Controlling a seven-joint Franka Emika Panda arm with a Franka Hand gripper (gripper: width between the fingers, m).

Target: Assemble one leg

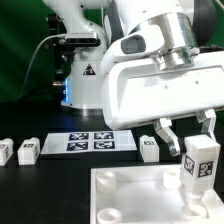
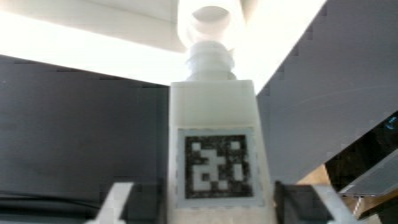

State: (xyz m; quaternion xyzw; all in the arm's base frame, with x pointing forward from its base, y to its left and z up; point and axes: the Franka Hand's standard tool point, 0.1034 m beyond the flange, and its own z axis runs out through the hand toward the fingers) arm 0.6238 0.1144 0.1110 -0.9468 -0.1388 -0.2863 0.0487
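Observation:
I need to let go of the leg, now upright over the piece's far corner, in the far corner socket of the white tray-like piece (image 1: pixel 194 207), just below the leg.
My gripper (image 1: pixel 190 135) is shut on one leg (image 1: pixel 201 162), a small white block with a black-and-white tag facing the camera. It holds the leg upright over the near right corner of the large white tray-like piece (image 1: pixel 130 200), beside a round corner socket (image 1: pixel 172 181). In the wrist view the leg (image 2: pixel 214 120) stands between my fingers (image 2: pixel 121 205) with its tag toward the camera and its round peg pointing away. The gripper's middle (image 2: pixel 210 208) lies on the leg's base.
Two more legs (image 1: pixel 5 152) (image 1: pixel 28 150) stand at the exterior view's left and another (image 1: pixel 149 148) stands beside the marker board (image 1: pixel 90 142). The arm's base (image 1: pixel 85 70) rises behind the board. The table is black.

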